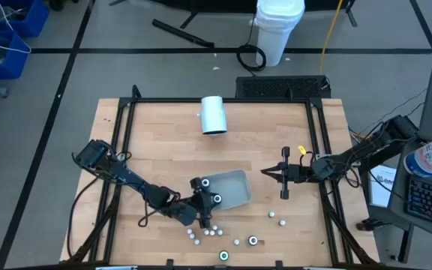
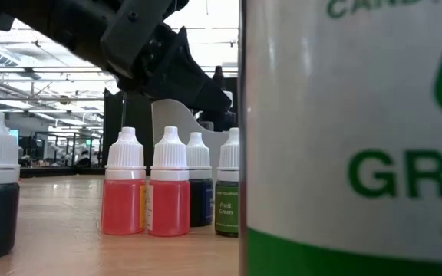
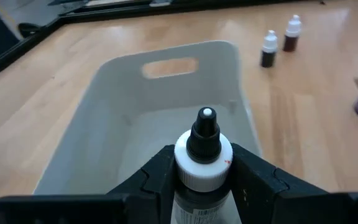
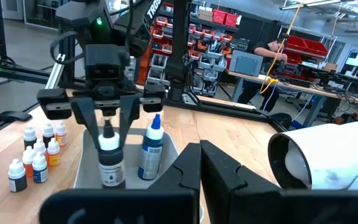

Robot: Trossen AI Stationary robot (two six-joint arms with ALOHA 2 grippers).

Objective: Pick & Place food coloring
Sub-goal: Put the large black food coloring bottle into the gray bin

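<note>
The black-nozzled food coloring bottle will go down inside the grey tray (image 1: 206, 196) beside the blue bottle, put there by my left gripper. The bottle is held upright inside the tray now.
My left gripper (image 1: 214, 199) reaches over the grey tray's (image 1: 235, 182) near left corner, shut on a food coloring bottle (image 3: 204, 163) with a black nozzle and a white collar. The right wrist view shows that bottle (image 4: 110, 160) upright inside the tray, next to a blue bottle (image 4: 150, 149) standing on the tray floor. Several more tiny white-capped bottles (image 1: 205, 232) stand on the table near the front edge; some are red (image 2: 146, 192). My right gripper (image 1: 267, 174) hovers shut to the right of the tray, touching nothing. My left gripper pinches the bottle between its two fingers at the white collar (image 3: 194, 177), just below the black nozzle. The fingers (image 4: 128, 115) come from above, slanting down. The bottle hangs upright below them inside the tray; I cannot tell whether its base touches the tray floor.
A large white cylinder (image 1: 214, 114) lies on its side near the table's far edge. Two bottles (image 1: 277, 218) stand right of the tray, others (image 1: 253, 241) at the front. One bottle (image 2: 351, 138) stands right in front of the low camera. A black frame (image 1: 126, 127) borders the table.
</note>
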